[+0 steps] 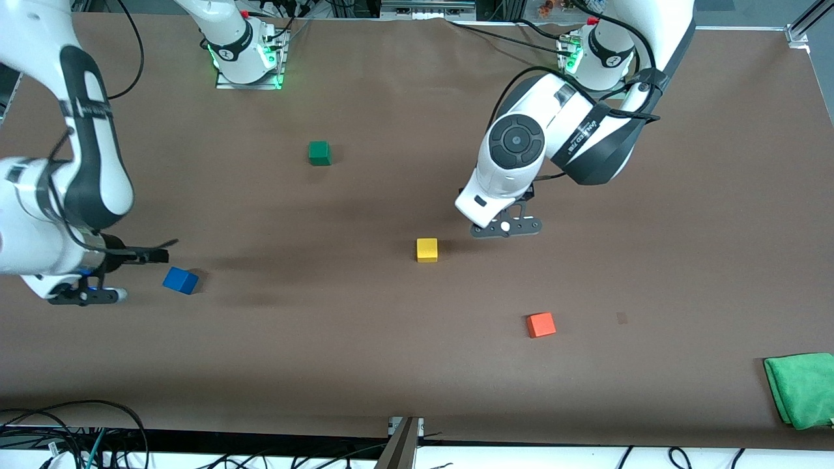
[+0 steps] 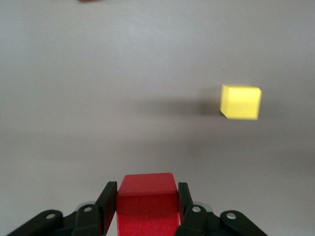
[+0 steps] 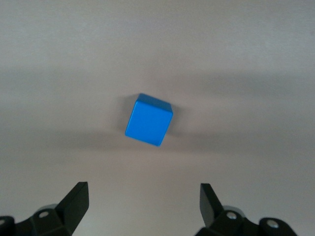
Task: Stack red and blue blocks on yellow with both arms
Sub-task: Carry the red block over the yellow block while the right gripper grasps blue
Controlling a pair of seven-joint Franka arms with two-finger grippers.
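Observation:
My right gripper will move over the blue cube next and close on the blue cube's opposite sides [image 1: 180, 281] [image 3: 149, 120].
The yellow cube [image 1: 427, 249] sits on the brown table near its middle and also shows in the left wrist view [image 2: 240, 102]. My left gripper [image 2: 146, 194] is shut on the deep red cube [image 2: 146, 209] and holds it above the table beside the yellow cube, toward the left arm's end [image 1: 505, 225]. The red cube is hidden under the hand in the front view. The blue cube [image 1: 180, 281] lies on the table toward the right arm's end. My right gripper [image 3: 143, 196] is open and empty, above the table just short of the blue cube [image 3: 148, 120]; it also shows in the front view [image 1: 146, 255].
A lighter orange-red cube [image 1: 541, 324] lies nearer the front camera than the yellow cube. A green cube [image 1: 319, 153] lies nearer the arms' bases. A green cloth [image 1: 803, 389] lies at the table's corner at the left arm's end.

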